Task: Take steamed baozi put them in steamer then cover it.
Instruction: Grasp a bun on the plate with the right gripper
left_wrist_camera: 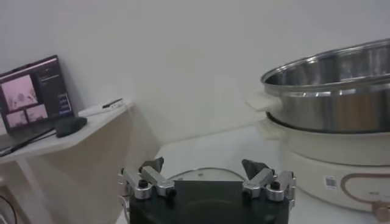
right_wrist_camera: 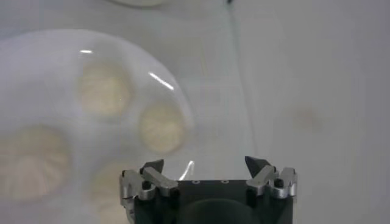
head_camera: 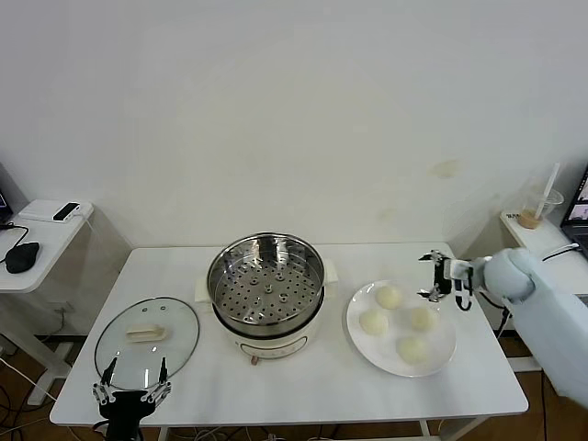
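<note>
The robot's right gripper will next close on the sides of the back baozi [head_camera: 390, 298] [right_wrist_camera: 162, 127], the one on the white plate nearest the wall.
Four cream-white baozi lie on a white plate [head_camera: 441, 354] at the table's right: one at the back [head_camera: 390, 297], one left [head_camera: 373, 322], one right [head_camera: 422, 318], one in front [head_camera: 411, 349]. My right gripper [head_camera: 428, 276] is open and empty, hovering just beyond the plate's far right rim. Its wrist view shows the baozi [right_wrist_camera: 161, 126] on the plate [right_wrist_camera: 177, 97] ahead of the open gripper [right_wrist_camera: 204, 163]. The empty steel steamer [head_camera: 265, 280] stands mid-table on its white base. The glass cover [head_camera: 147, 335] lies flat at the left. My left gripper [head_camera: 136, 367] is open at the cover's near edge.
A side table [head_camera: 41, 241] at the left holds a mouse and a phone. Another at the right [head_camera: 542, 234] holds a cup with a straw. The left wrist view shows the steamer [left_wrist_camera: 329, 91], the cover's rim [left_wrist_camera: 204, 175] and a laptop [left_wrist_camera: 33, 91].
</note>
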Controlling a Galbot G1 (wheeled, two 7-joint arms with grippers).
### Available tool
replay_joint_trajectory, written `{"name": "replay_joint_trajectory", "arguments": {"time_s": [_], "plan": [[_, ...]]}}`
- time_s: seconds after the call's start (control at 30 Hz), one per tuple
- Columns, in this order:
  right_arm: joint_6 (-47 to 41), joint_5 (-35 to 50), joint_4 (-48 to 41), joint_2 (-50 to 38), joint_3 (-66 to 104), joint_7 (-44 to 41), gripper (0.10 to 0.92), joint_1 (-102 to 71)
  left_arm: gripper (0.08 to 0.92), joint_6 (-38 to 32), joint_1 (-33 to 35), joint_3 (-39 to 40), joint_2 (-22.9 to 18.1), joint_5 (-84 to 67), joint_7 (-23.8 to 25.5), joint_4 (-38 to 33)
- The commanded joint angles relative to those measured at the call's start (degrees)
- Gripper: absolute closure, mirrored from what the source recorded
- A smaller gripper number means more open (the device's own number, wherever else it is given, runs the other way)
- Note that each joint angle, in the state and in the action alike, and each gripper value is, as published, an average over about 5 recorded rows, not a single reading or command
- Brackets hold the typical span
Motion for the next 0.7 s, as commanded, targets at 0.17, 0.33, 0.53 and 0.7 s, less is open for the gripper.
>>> {"name": "replay_joint_trajectory", "arguments": {"time_s": [0.17,0.33,0.53,0.7], "plan": [[0.28,-0.13,-11.32,4.12,-14.01,-7.32,0.203,11.82,0.177,0.11,-0.28,-0.8,0.0,0.51,0.19,0.11],[-0.51,0.61,-13.12,6.69,-14.15,-6.24,0.203,11.16,0.177,0.1,-0.39,-1.08,0.23,0.48,0.27,0.5],[-1.1,0.67,-14.87,9.78,-14.8,-4.91,0.203,11.74,0.177,0.15,-0.7,-1.69,0.42,0.47,0.41,0.47],[-1.2,-0.25,-16.42,11.59,-15.61,-4.65,0.203,12.16,0.177,0.14,-0.69,-2.13,0.49,0.45,0.45,0.53]]}}
